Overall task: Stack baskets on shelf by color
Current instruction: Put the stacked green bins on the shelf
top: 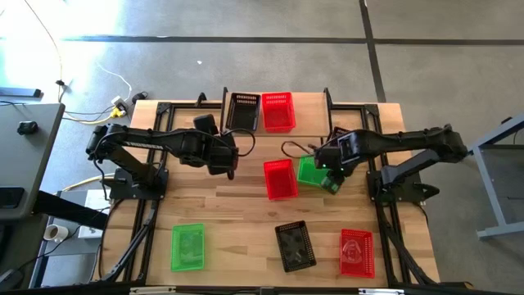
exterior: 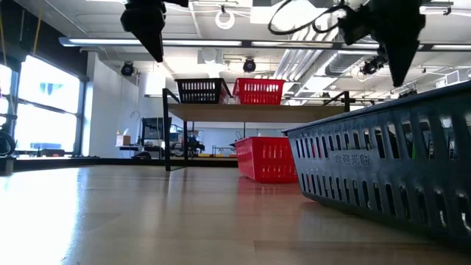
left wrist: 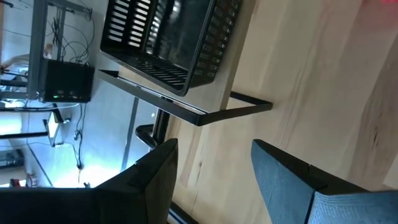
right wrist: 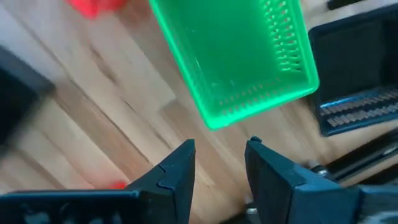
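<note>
I will close my right gripper on the near rim of the green basket (top: 319, 186) (right wrist: 199, 104) beside the middle red basket, close to the corner nearest my right arm.
The shelf (top: 309, 109) stands at the table's far middle; on its top rest a black basket (top: 244, 111) and a red basket (top: 277, 111). My left gripper (top: 229, 157) hangs open in front of the shelf, and its wrist view shows the black basket (left wrist: 165, 40) on the shelf edge. My right gripper (top: 332, 170) is open and points down over the right end of a green basket (top: 313, 172) on the table. That green basket (right wrist: 236, 56) lies just beyond the fingertips, with nothing between them. A red basket (top: 280, 178) lies beside it.
Near the front edge lie a green basket (top: 187, 246), a black basket (top: 295, 244) and a red basket (top: 356, 250). The black one (exterior: 390, 162) fills the low view's right side. Bare wood (top: 217, 205) lies between the near baskets and the arms.
</note>
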